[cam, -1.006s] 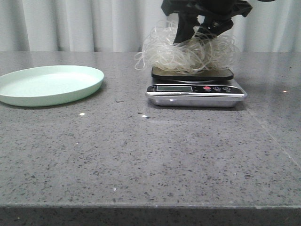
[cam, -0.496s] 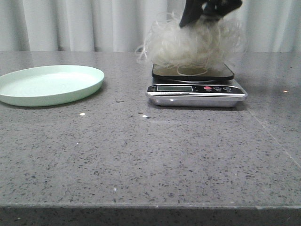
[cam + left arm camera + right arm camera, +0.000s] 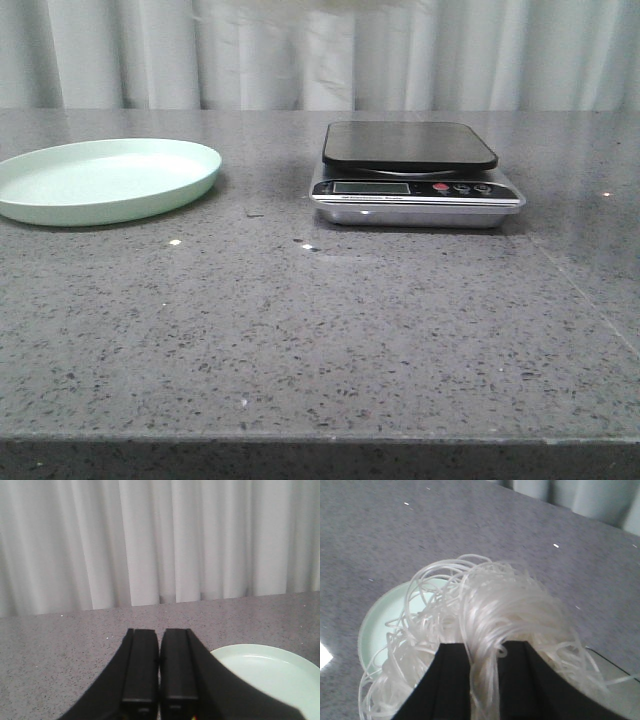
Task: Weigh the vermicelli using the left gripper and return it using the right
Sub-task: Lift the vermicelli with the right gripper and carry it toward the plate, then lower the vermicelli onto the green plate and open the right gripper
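Note:
My right gripper needs to gently let go of the vermicelli, setting it down on the middle of the pale green plate (image 3: 112, 165) (image 3: 402, 622).
The vermicelli (image 3: 485, 610), a fluffy mass of whitish looping strands, hangs from my right gripper (image 3: 485, 649), which is shut on it high above the table. In the front view only blurred strands (image 3: 300, 8) show at the top edge. The pale green plate (image 3: 382, 622) lies below the noodles in the right wrist view and sits at the left of the table (image 3: 105, 180). The scale (image 3: 415, 175) has a bare black platform. My left gripper (image 3: 160, 632) is shut and empty, next to the plate (image 3: 272, 672).
A corner of the scale (image 3: 615, 672) shows under the noodles in the right wrist view. The grey speckled table (image 3: 320, 330) runs to a white curtain (image 3: 130, 50) at the back. Neither arm shows in the front view.
The right gripper has lifted the vermicelli off the scale and carried it up and to the left, out of the top of the front view. The scale platform is now bare.

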Available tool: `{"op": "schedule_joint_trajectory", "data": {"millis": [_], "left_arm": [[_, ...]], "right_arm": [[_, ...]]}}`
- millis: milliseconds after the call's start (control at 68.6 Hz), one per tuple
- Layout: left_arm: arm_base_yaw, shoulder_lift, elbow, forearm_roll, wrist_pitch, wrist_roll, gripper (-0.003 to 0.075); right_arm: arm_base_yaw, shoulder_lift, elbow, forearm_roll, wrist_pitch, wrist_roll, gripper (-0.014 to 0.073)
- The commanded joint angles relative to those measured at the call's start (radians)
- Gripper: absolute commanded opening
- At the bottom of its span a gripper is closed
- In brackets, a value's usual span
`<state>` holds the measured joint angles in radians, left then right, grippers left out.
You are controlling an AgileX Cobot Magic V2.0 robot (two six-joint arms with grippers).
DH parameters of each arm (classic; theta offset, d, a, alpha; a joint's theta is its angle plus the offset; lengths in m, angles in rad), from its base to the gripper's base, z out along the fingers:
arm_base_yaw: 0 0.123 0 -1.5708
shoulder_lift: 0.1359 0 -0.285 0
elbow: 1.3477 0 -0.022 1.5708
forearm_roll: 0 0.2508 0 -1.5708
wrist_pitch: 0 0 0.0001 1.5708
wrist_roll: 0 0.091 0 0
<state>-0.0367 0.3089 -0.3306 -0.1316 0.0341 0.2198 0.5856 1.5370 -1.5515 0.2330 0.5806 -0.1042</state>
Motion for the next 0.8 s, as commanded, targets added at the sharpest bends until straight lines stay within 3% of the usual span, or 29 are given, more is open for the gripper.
{"op": "schedule_joint_trajectory", "data": {"millis": [0,291,787], "left_arm": [[0.000,0.007,-0.027,-0.006,-0.086,-0.011,0.0136],[0.000,0.007,-0.027,-0.006,-0.086,-0.011,0.0136],[0.000,0.007,-0.027,-0.006,-0.086,-0.011,0.0136]], "right_arm": [[0.067,-0.005,-0.083,0.020,-0.159,0.000,0.0150],[0.189,0.219,-0.232,0.020,-0.193,0.000,0.0150],[0.198,0.414,-0.251,0.013,-0.201,0.000,0.0150]]}}
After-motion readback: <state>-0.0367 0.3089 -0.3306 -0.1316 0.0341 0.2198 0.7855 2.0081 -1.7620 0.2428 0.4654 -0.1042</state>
